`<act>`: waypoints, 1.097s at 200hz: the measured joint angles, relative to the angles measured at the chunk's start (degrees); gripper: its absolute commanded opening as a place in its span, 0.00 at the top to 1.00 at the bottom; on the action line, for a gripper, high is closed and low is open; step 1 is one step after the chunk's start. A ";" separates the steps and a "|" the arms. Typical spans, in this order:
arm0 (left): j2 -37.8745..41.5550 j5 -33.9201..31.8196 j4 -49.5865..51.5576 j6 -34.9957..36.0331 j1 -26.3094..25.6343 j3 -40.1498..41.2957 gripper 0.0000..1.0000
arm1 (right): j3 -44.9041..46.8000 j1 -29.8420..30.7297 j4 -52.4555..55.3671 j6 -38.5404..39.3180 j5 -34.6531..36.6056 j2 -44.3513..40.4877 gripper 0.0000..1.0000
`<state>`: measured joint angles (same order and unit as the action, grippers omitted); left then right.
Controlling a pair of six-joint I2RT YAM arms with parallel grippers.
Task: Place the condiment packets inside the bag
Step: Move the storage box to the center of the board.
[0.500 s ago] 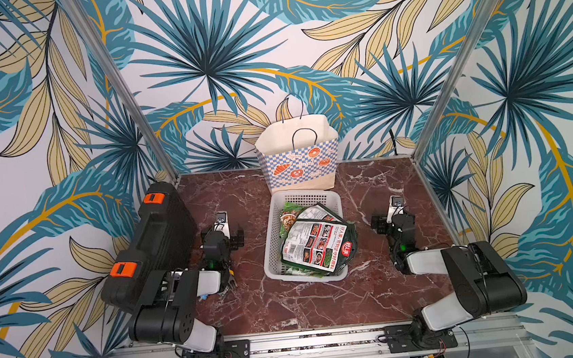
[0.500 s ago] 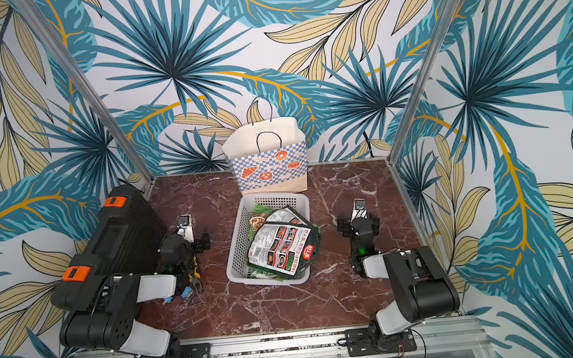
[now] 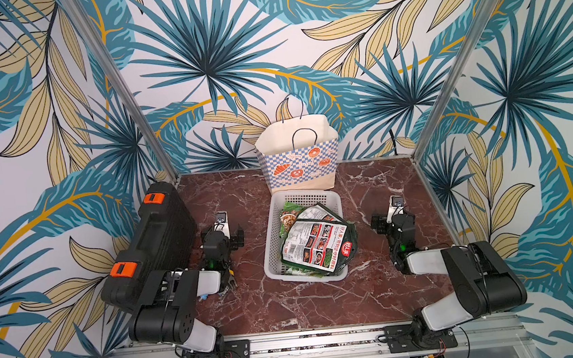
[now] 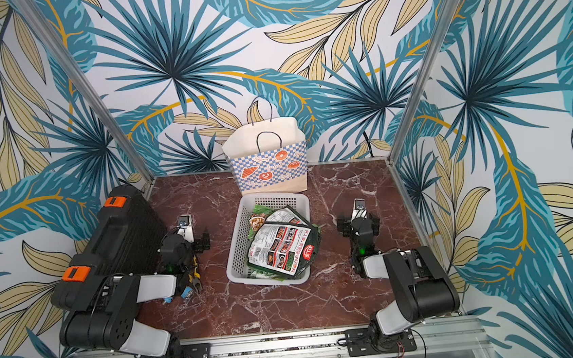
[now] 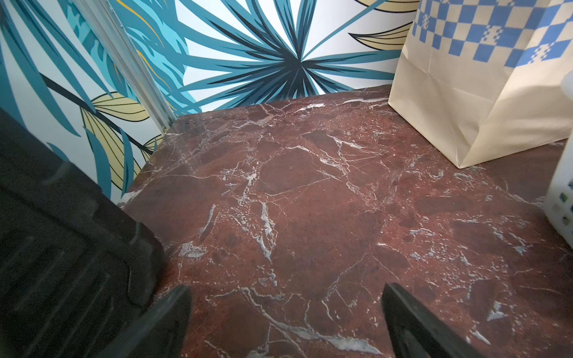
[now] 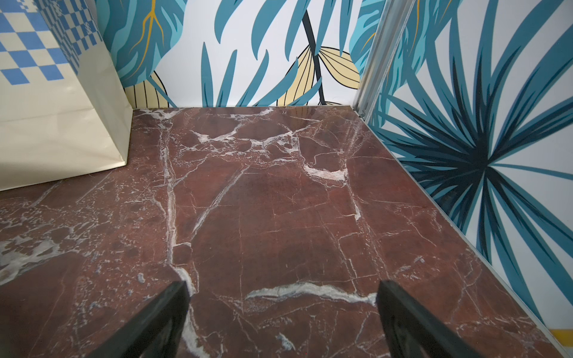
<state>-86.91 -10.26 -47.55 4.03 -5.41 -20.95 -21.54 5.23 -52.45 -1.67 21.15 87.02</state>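
My right gripper is going to close on the dark edge (image 3: 354, 239) next to the red logo of the large dark packet that lies on top of the pile.
The condiment packets lie piled in a white perforated basket (image 3: 272, 230) at mid-table. A large dark packet with a red logo (image 3: 319, 246) (image 4: 284, 247) is on top, with bright green ones (image 3: 289, 209) under it. The checkered paper bag (image 3: 297, 161) (image 4: 269, 163) stands upright and open right behind the basket; it also shows in the wrist views, bag (image 5: 459, 93) and bag (image 6: 55, 102). My left gripper (image 3: 224, 228) (image 5: 285, 294) rests low left of the basket, open and empty. My right gripper (image 3: 392, 213) (image 6: 283, 289) rests right of the basket, open and empty over bare marble.
A black case with orange latches (image 3: 156, 241) (image 5: 55, 248) leans against the left wall, close beside my left arm. Wallpapered panels and metal posts (image 3: 121, 91) enclose the red marble table (image 3: 306, 302) on three sides. A basket corner (image 5: 561, 198) shows in the left wrist view.
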 measured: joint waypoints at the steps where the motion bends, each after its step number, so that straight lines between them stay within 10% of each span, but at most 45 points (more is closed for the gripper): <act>1: 0.02 0.00 0.00 0.00 0.00 0.00 0.00 | 0.00 0.00 0.00 0.00 0.00 0.00 0.00; 66: 3.54 -1.55 3.67 0.44 -1.07 -0.42 0.00 | 0.11 0.07 2.23 0.59 -0.98 -2.86 0.00; 119: 20.24 -5.99 14.19 -1.16 -3.52 -1.99 0.00 | -10.01 0.17 27.78 -1.90 -3.04 -20.61 0.01; 219: 45.24 6.27 50.82 -26.97 -3.93 -13.86 0.00 | -26.49 0.22 71.12 -23.63 -20.87 -40.96 0.00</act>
<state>-41.67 -3.99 3.27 -22.94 -9.34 -34.81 -48.03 5.45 18.68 -25.30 0.27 46.06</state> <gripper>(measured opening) 0.999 0.995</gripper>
